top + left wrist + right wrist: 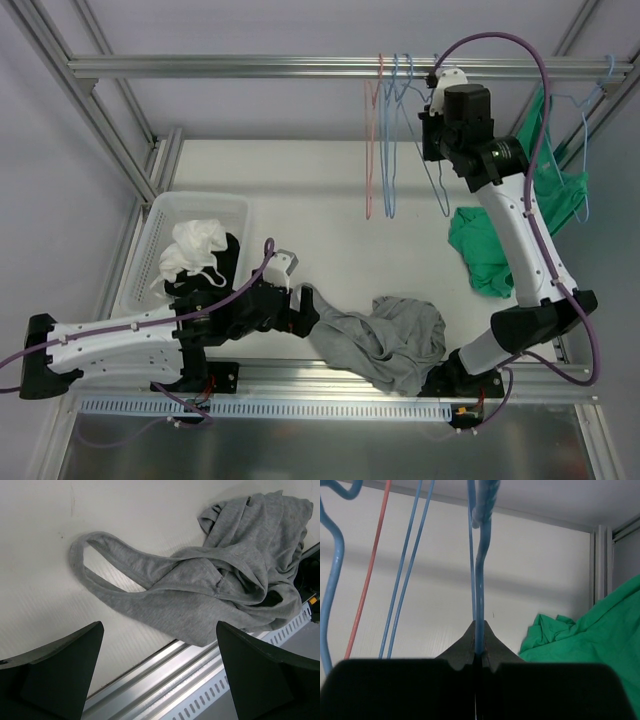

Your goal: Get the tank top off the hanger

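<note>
The robot's left gripper will close on the bunched middle [376,337] [216,575] of the grey tank top, where the looped strap meets the crumpled folds.
The grey tank top [390,340] lies crumpled on the table by the front edge, off any hanger; in the left wrist view [215,585] one strap loops out to the left. My left gripper [305,312] is open and empty just left of it, its jaws [160,680] spread wide over the table's front rail. My right gripper [431,135] is raised at the overhead rail, shut on the wire of a bare blue hanger [438,185]. The right wrist view shows the closed jaws [479,630] pinching that blue wire [480,580].
A red hanger [368,150] and two other blue hangers [390,140] hang bare from the rail [250,66]. A green garment [560,190] hangs at the right, with a green pile [485,250] below. A white basket [160,235] with white cloth stands at left.
</note>
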### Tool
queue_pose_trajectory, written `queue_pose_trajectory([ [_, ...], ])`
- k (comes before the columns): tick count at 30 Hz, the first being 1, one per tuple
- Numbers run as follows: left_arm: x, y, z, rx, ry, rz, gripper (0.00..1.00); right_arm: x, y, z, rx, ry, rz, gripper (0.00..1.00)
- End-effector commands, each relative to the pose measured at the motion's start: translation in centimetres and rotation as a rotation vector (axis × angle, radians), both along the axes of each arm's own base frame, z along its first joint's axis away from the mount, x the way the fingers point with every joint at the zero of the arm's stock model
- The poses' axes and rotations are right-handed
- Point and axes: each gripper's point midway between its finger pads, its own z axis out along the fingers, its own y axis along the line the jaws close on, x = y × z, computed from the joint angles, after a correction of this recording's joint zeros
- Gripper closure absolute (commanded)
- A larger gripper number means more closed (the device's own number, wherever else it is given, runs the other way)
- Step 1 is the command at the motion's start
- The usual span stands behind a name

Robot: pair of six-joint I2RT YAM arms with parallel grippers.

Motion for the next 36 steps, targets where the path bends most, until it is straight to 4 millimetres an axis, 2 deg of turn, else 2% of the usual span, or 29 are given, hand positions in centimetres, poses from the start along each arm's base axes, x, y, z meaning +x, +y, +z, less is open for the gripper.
queue_pose_trajectory([
  [1, 0.2, -0.6, 1.6, -0.024, -0.014, -0.011, 0.01, -1.9, 0.0, 0.1, 0.04, 0.004, 0.001, 1.0],
  [2, 0.2, -0.7, 1.7, -0.028, -0.013, -0.009, 0.01, -2.0, 0.1, 0.3, 0.061, -0.005, 0.0, 0.98],
  [3, 0.2, -0.8, 1.6, -0.022, -0.011, -0.011, 0.01, -2.3, 0.3, -0.1, 0.072, 0.006, 0.01, 0.81],
  [5, 0.3, -1.2, 2.0, -0.029, -0.013, -0.01, 0.01, -3.2, 0.1, 0.6, 0.097, -0.013, 0.007, 0.58],
  [6, 0.3, -1.5, 1.7, -0.012, -0.009, -0.015, 0.01, -3.5, -0.1, 0.8, 0.1, -0.019, 0.004, 0.39],
  [7, 0.3, -2.1, 2.5, -0.024, -0.013, -0.021, 0.01, -3.9, -0.4, 0.7, 0.096, -0.02, -0.005, 0.34],
  [8, 0.3, -2.5, 2.8, -0.017, -0.021, -0.035, 0.01, -4.9, -1.0, 1.6, 0.101, -0.047, -0.011, 0.27],
  [9, 0.3, -3.3, 2.5, 0.01, -0.022, -0.052, 0.01, -5.3, -1.7, 1.8, 0.105, -0.058, -0.032, 0.11],
  [10, 0.1, -4.5, 3.8, -0.008, -0.035, -0.073, 0.01, -6.0, -2.1, 1.3, 0.103, -0.048, -0.04, 0.04],
  [11, -0.1, -5.2, 4.0, 0.002, -0.044, -0.095, 0.01, -6.6, -2.7, 1.4, 0.108, -0.057, -0.052, 0.01],
  [12, -0.1, -6.5, 3.5, 0.023, -0.04, -0.114, 0.01, -8.1, -3.8, 2.6, 0.124, -0.098, -0.069, 0.01],
  [13, -0.6, -8.0, 4.4, 0.004, -0.045, -0.145, 0.01, -9.0, -4.4, 2.6, 0.131, -0.104, -0.08, 0.01],
  [14, -1.0, -9.0, 4.3, 0.005, -0.038, -0.175, 0.01, -9.8, -5.0, 1.5, 0.126, -0.085, -0.094, 0.01],
  [15, -1.3, -10.6, 3.0, 0.03, -0.024, -0.199, 0.01, -11.9, -6.3, 2.7, 0.146, -0.138, -0.115, 0.01],
  [16, -1.8, -12.1, 3.4, 0.02, -0.019, -0.227, 0.01, -13.1, -7.0, 2.7, 0.15, -0.152, -0.129, 0.0],
  [17, -2.1, -13.1, 3.0, 0.03, -0.013, -0.245, 0.01, -14.1, -7.6, 1.4, 0.141, -0.137, -0.145, 0.01],
  [18, -2.5, -14.3, 0.8, 0.084, 0.014, -0.266, 0.01, -16.5, -8.7, 2.6, 0.159, -0.209, -0.161, 0.0],
  [19, -2.7, -15.9, 1.3, 0.069, 0.015, -0.282, 0.01, -17.5, -9.1, 2.6, 0.166, -0.233, -0.168, 0.0],
  [20, -3.3, -16.8, 0.7, 0.084, 0.022, -0.314, 0.01, -18.5, -9.4, 2.5, 0.171, -0.252, -0.17, 0.0],
  [21, -3.6, -17.8, -1.3, 0.132, 0.041, -0.335, 0.01, -19.3, -9.3, 1.8, 0.175, -0.252, -0.153, 0.01],
  [22, -3.6, -19.1, -1.0, 0.128, 0.031, -0.345, 0.01, -21.1, -9.6, 2.4, 0.193, -0.295, -0.139, 0.0],
  [23, -3.6, -19.6, -1.4, 0.139, 0.026, -0.348, 0.01, -22.0, -9.7, 2.0, 0.198, -0.29, -0.133, 0.0],
  [24, -3.5, -20.2, -3.3, 0.182, 0.041, -0.351, 0.01, -22.9, -9.5, 1.8, 0.208, -0.293, -0.111, 0.01],
  [25, -3.4, -21.2, -3.2, 0.178, 0.035, -0.355, 0.01, -24.2, -9.6, 1.8, 0.223, -0.319, -0.097, 0.01],
  [26, -3.4, -21.5, -3.9, 0.192, 0.038, -0.358, 0.01, -24.9, -9.5, 1.7, 0.229, -0.324, -0.08, 0.0],
  [27, -3.3, -21.8, -5.6, 0.228, 0.049, -0.36, 0.01, -25.5, -9.2, 1.7, 0.24, -0.33, -0.054, 0.01],
  [29, -3.3, -22.7, -6.3, 0.236, 0.059, -0.368, 0.01, -27.1, -9.3, 2.1, 0.254, -0.358, -0.032, 0.01],
  [32, -3.7, -23.4, -9.3, 0.282, 0.096, -0.379, 0.01, -28.7, -9.1, 2.8, 0.267, -0.383, 0.002, 0.01],
  [36, -3.2, -21.8, -13.9, 0.385, 0.125, -0.314, 0.01, -30.3, -8.2, 3.9, 0.296, -0.421, 0.078, 0.01],
])
